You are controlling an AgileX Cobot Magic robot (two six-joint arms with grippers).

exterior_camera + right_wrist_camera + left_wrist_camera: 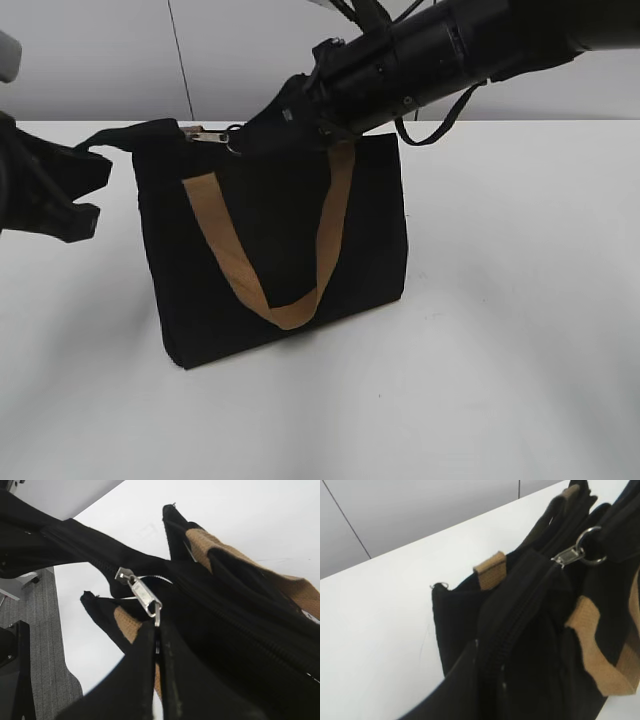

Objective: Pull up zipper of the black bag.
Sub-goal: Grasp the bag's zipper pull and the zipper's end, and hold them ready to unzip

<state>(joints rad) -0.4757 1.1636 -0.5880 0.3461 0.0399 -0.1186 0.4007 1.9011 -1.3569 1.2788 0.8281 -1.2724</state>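
Next, my right gripper lets go of the silver pull tab at the zipper's end (pixel 329 125) that is farthest away from my left gripper.
The black bag (pixel 280 250) stands upright on the white table, a tan strap handle (pixel 240 270) hanging down its front. The zipper runs along its top edge, with the silver pull tab (pixel 212 133) near the left end. My right gripper (pixel 238 140) reaches in from the upper right and is shut on the pull's ring (pixel 157 614); the tab (pixel 141 594) points toward the jaws (pixel 157 640). My left gripper (pixel 98 160) is shut on the bag's left top corner; in the left wrist view its jaws (pixel 487 665) pinch the fabric by the zip line (pixel 520 615), and the pull (pixel 575 554) lies further along.
The white table (pixel 520 330) spreads around the bag, with a grey wall behind. The second tan handle (pixel 490 570) shows on the bag's far side. The right wrist view shows grey floor (pixel 50 645) and a black stand (pixel 15 675) beyond the table edge.
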